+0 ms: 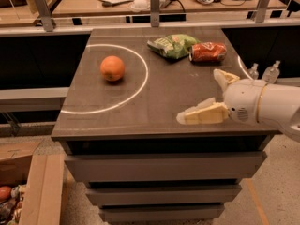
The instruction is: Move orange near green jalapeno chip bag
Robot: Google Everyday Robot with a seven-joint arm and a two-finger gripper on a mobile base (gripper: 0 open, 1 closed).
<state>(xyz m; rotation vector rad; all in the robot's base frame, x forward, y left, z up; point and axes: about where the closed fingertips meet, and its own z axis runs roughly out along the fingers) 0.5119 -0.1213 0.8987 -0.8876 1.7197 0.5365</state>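
My gripper will close on the lower half of the orange (113, 75), because the orange should go near the green jalapeno chip bag.
The orange (112, 68) sits on the dark table top (154, 102), left of centre, inside a white painted arc. The green jalapeno chip bag (172, 46) lies at the far edge, right of centre, well apart from the orange. My gripper (201, 95) is over the table's right front part, far to the right of the orange. Its two cream fingers (206, 114) are spread apart and hold nothing.
A red-orange drink can (207, 51) lies touching the chip bag's right side. Behind the table runs a railing (154, 6) with a desk of papers beyond. Two small bottles (262, 71) stand off the table's right edge. A cardboard box (28, 186) sits on the floor at the left.
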